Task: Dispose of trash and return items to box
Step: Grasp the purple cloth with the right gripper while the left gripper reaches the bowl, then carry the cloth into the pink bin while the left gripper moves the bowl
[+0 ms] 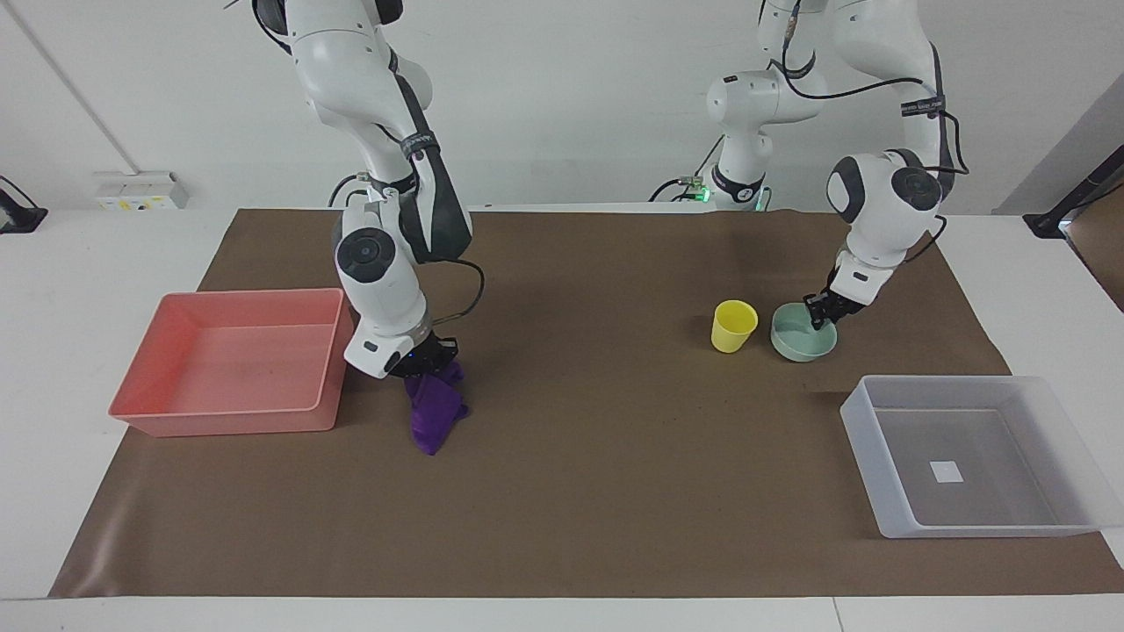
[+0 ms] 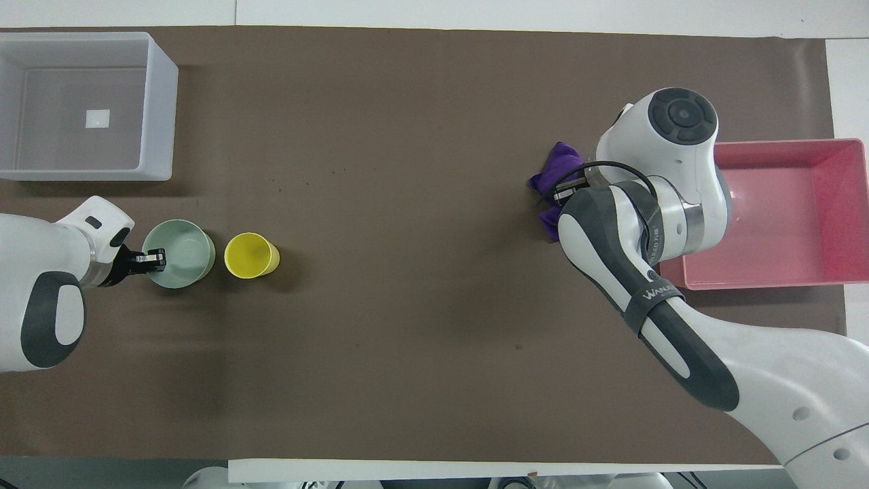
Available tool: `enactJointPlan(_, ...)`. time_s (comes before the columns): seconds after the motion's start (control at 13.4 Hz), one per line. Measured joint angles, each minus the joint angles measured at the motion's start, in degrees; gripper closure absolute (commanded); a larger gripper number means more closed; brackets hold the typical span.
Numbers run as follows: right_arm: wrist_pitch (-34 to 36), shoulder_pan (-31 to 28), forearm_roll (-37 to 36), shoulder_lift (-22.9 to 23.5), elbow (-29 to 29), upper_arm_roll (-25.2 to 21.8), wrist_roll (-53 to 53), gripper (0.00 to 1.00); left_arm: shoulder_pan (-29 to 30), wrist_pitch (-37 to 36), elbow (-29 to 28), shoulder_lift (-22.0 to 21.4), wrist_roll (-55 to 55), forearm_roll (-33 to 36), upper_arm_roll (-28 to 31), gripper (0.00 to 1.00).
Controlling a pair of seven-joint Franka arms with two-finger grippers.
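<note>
Next, I release the purple rag with my right gripper inside the pink tray, up [image 2: 748,250] against its near side.
The purple rag [image 1: 436,412] lies on the brown mat beside the pink tray. My right gripper [image 1: 425,362] is down on the rag's top and shut on it, and the cloth bunches up under it. In the overhead view the right arm hides most of the rag [image 2: 551,178]. The mint-green bowl [image 1: 797,342] and the yellow cup [image 1: 733,326] stand side by side toward the left arm's end. My left gripper [image 1: 822,313] is down at the bowl's rim, on the side away from the cup, as the overhead view [image 2: 153,258] also shows. The whitish box [image 1: 865,465] stands empty, farther from the robots than the bowl.
The pink tray [image 1: 228,423] stands empty at the right arm's end, right beside the rag; it also shows in the overhead view [image 2: 781,277]. The box [image 2: 160,115], the bowl [image 2: 183,248] and the cup [image 2: 251,255] show in the overhead view too.
</note>
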State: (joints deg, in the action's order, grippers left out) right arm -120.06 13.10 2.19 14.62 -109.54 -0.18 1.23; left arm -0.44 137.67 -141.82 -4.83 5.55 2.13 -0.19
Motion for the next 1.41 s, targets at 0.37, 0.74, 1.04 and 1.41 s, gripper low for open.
enactJointPlan(0.37, 15.25, -2.77, -0.02, -8.81, 6.36, -0.44, 0.0, 1.0, -0.08, -1.62, 0.85, -0.46, 0.0, -0.27, -0.1, 1.0)
enactJointPlan(0.74, 26.07, -9.39, -0.27, -18.18, 9.28, -0.64, 2.02, 1.0, -0.03, -27.46, 16.72, -4.95, -0.25, -0.27, -0.09, 1.0)
enactJointPlan(1.04, 27.51, -21.86, -0.46, -20.58, 6.2, -1.05, 11.77, 1.0, 2.92, -28.17, 29.03, -0.5, -1.52, -2.62, 0.36, 1.0)
enactJointPlan(1.41, 15.48, -30.2, -0.46, -20.33, -5.03, -1.22, 18.56, 0.99, 9.42, -15.71, 44.66, 20.58, -2.3, -5.95, 0.94, 1.0)
